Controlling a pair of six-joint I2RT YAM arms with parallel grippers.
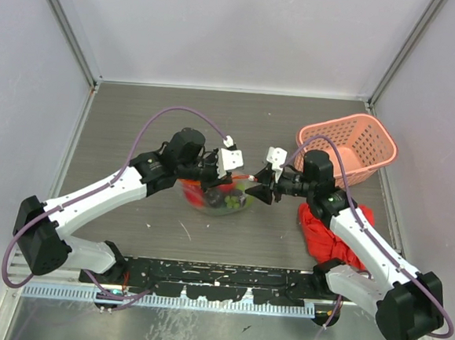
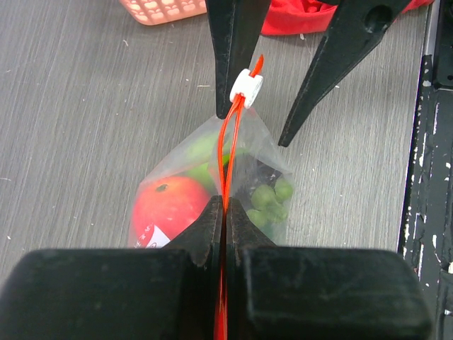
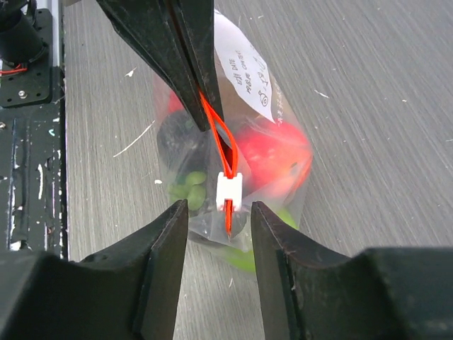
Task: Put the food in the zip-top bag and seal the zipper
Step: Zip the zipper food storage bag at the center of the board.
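I will take the zipper's end with my right gripper before my left gripper takes the slider [image 2: 245, 88], as my left gripper holds the zipper short of its white slider.
The clear zip-top bag [image 1: 219, 197] rests on the table centre between both arms. Inside it is the food: a red fruit [image 2: 173, 209], green grapes [image 2: 272, 198] and a dark piece [image 3: 173, 138]. My left gripper [image 2: 225, 207] is shut on the red-orange zipper [image 2: 226, 152] partway along. The zipper's white slider [image 3: 229, 190] sits at one end, just ahead of my right gripper [image 3: 219, 211]. That gripper is open, its fingers [image 3: 173, 241] flanking the slider without touching it. A white label [image 3: 248, 78] shows on the bag.
A pink lattice basket [image 1: 348, 144] stands at the back right. A red cloth [image 1: 329, 229] lies under the right arm. A black mounting rail [image 1: 219, 280] runs along the near edge. Grey walls enclose the table on three sides.
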